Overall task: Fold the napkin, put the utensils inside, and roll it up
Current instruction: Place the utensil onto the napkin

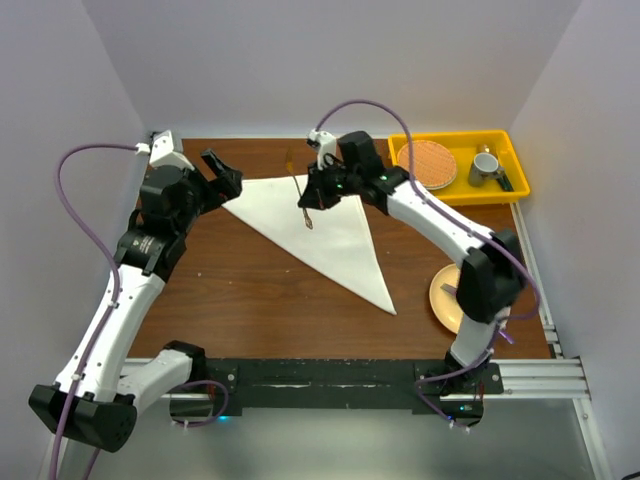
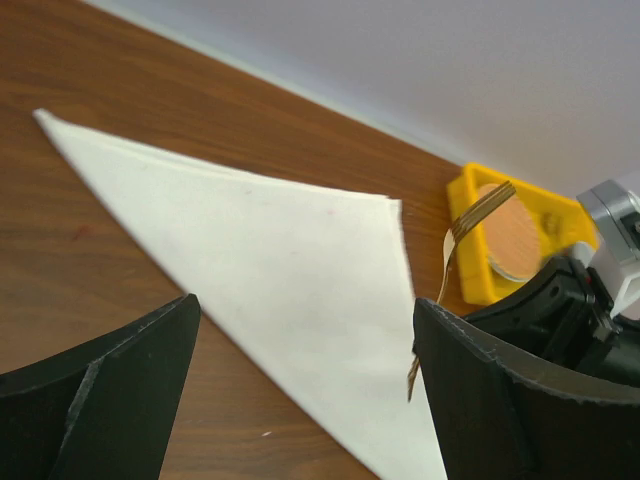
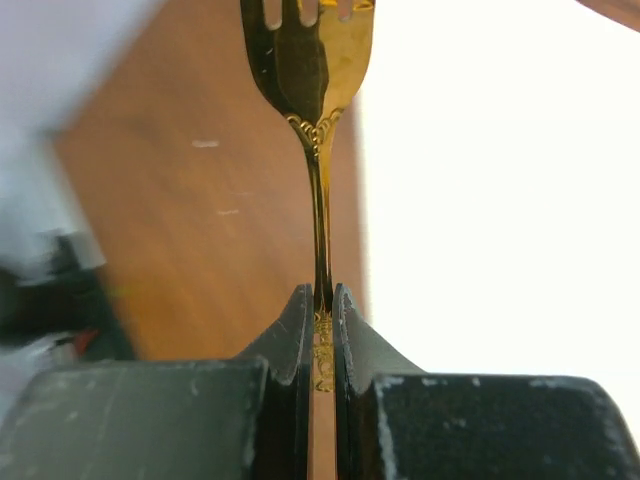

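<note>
The robot's right gripper should put the gold fork down on the napkin, just inside its long near edge (image 1: 284,238).
The napkin (image 1: 320,230) lies folded into an off-white triangle on the brown table, and it also fills the middle of the left wrist view (image 2: 280,260). My right gripper (image 1: 318,190) is shut on the handle of the gold fork (image 1: 304,210) over the napkin's far edge. The right wrist view shows the fork (image 3: 318,100) pinched between the fingers of the right gripper (image 3: 320,295), tines pointing away, with the napkin (image 3: 500,200) to its right. My left gripper (image 1: 222,180) stands open and empty by the napkin's left corner. From the left gripper (image 2: 305,310) the fork (image 2: 455,250) looks tilted.
A yellow bin (image 1: 455,138) at the back right holds a round woven mat (image 1: 430,163) and a metal cup (image 1: 487,165). A yellow plate (image 1: 445,295) lies at the right edge beside the right arm. White walls enclose the table.
</note>
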`<state>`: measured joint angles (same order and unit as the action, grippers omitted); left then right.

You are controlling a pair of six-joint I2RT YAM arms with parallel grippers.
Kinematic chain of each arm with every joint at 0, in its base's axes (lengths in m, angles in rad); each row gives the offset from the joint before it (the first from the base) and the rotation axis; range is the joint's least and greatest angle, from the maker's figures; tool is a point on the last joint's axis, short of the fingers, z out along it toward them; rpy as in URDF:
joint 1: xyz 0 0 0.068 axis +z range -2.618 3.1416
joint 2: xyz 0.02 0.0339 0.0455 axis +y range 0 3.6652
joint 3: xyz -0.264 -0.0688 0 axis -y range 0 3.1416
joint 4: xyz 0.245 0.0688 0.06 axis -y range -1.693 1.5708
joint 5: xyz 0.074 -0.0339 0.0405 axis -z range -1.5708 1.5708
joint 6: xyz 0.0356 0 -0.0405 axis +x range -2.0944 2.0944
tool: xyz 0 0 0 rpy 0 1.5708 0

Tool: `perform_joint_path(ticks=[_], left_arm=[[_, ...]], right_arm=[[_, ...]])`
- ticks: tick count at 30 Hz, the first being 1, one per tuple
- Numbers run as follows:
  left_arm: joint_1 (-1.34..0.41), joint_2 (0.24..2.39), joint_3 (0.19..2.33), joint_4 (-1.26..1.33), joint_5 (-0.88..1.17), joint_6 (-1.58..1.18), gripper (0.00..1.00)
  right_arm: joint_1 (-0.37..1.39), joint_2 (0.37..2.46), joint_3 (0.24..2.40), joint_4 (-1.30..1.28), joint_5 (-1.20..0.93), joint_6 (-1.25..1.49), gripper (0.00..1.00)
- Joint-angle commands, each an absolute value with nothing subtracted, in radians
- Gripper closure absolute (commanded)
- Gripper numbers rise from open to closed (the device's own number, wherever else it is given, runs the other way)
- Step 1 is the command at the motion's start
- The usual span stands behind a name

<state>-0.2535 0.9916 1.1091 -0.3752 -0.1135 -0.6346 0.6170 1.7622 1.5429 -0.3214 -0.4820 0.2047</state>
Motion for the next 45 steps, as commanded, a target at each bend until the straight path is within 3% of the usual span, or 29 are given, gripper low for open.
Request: perform_joint_path(ticks=[1, 7, 19, 45], left_arm=[[-0.247, 0.994, 1.101, -0.511, -0.322, -0.581, 0.07], [-0.247, 1.015, 1.103, -0.515, -0.413, -0.522, 0.05], [-0.238, 1.043, 1.063, -0.505, -0.38, -0.517, 0.05], [-0.235, 1.042, 1.032, -0.476, -0.365, -0.509, 0.06]], right_arm=[[0.672, 1.96, 1.823, -0.736, -0.099, 0.043, 1.0], [0.755, 2.205, 2.092, -0.917, 0.072, -0.023, 1.0], [0.848, 2.457, 2.387, -1.077, 0.186, -0.063, 1.0], [0.865, 2.548, 2.438, -1.086, 0.117, -0.083, 1.0]])
